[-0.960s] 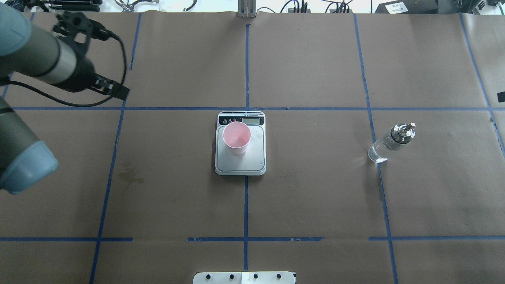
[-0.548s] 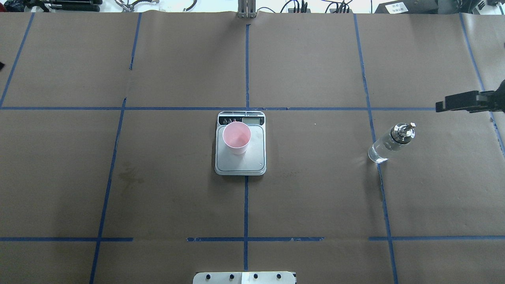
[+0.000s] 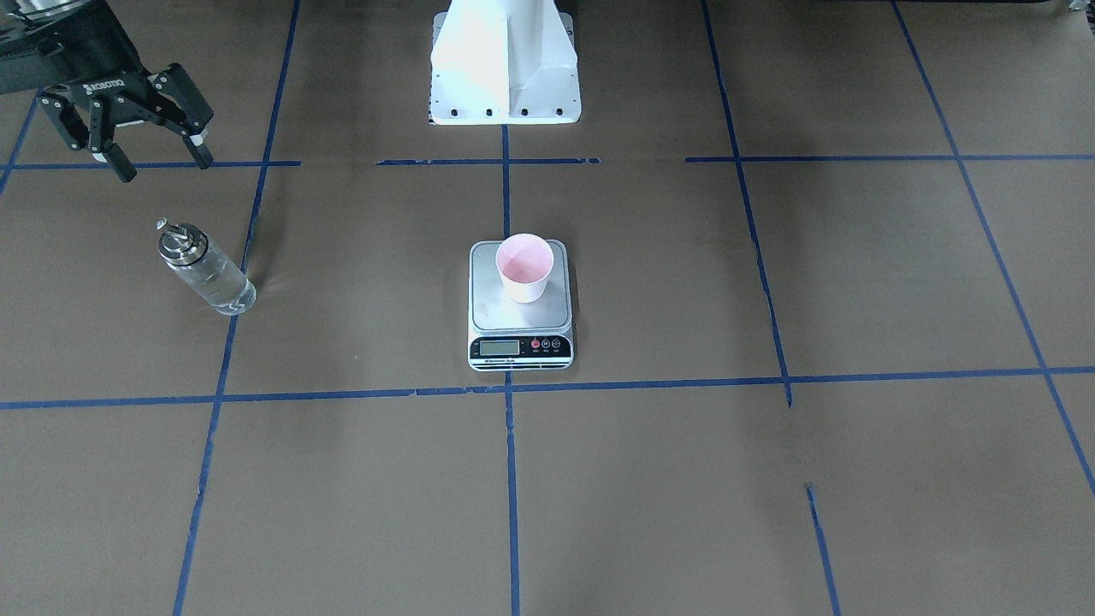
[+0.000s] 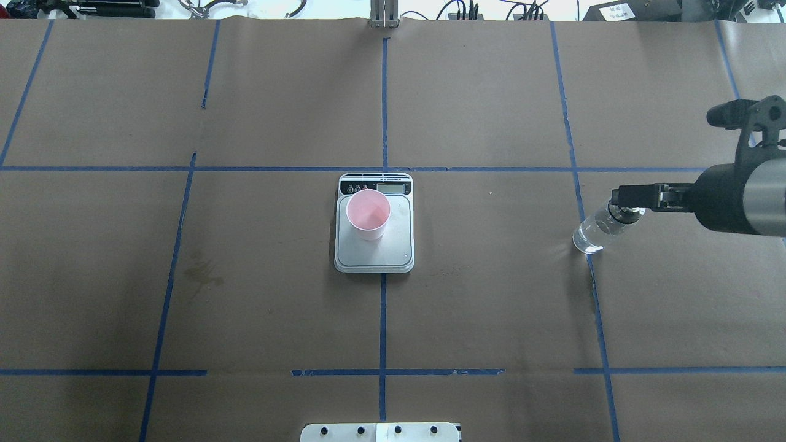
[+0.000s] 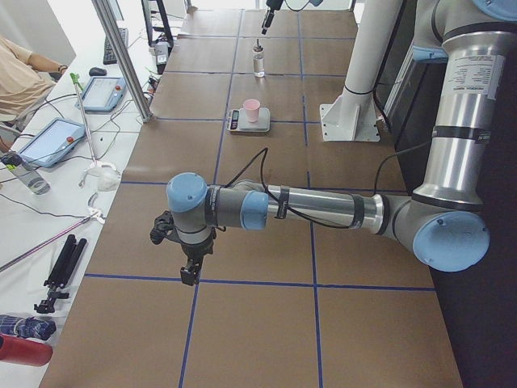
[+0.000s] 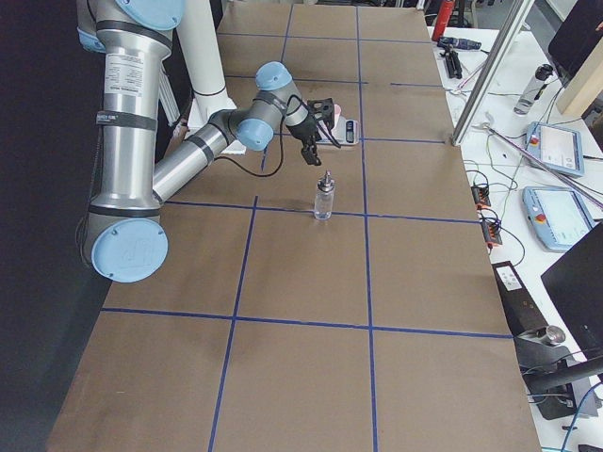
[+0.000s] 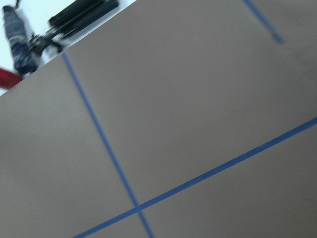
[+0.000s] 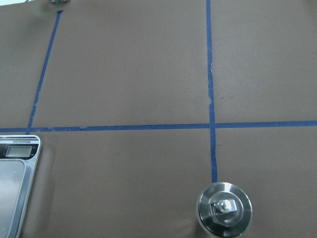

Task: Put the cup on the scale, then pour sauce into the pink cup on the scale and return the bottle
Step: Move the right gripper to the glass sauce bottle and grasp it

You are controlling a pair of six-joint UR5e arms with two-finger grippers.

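Observation:
The clear glass bottle has a metal top. Next, my right gripper closes around the upper body (image 3: pixel 202 266) of the bottle, just below that top.
The pink cup (image 4: pixel 368 213) stands upright on the silver scale (image 4: pixel 393 248) at the table's middle, also seen from the front as cup (image 3: pixel 524 267) on scale (image 3: pixel 489 315). The clear glass bottle (image 4: pixel 591 233) with its metal spout stands alone on the paper at my right. My right gripper (image 3: pixel 165 168) hangs open above it and slightly toward my base, touching nothing. The right wrist view looks down on the bottle's metal top (image 8: pixel 224 208). My left gripper (image 5: pixel 191 271) shows only in the left side view, high over bare paper; I cannot tell its state.
Blue tape lines (image 4: pixel 383 98) divide the brown paper into squares. My white base (image 3: pixel 505 68) stands at the near edge. A faint stain (image 4: pixel 202 273) marks the paper left of the scale. Tablets and a seated person (image 5: pixel 20 73) are beyond the far edge.
The left arm has swung out of the overhead view to the left. The right arm has come in from the right edge, and its gripper now sits over the bottle's top.

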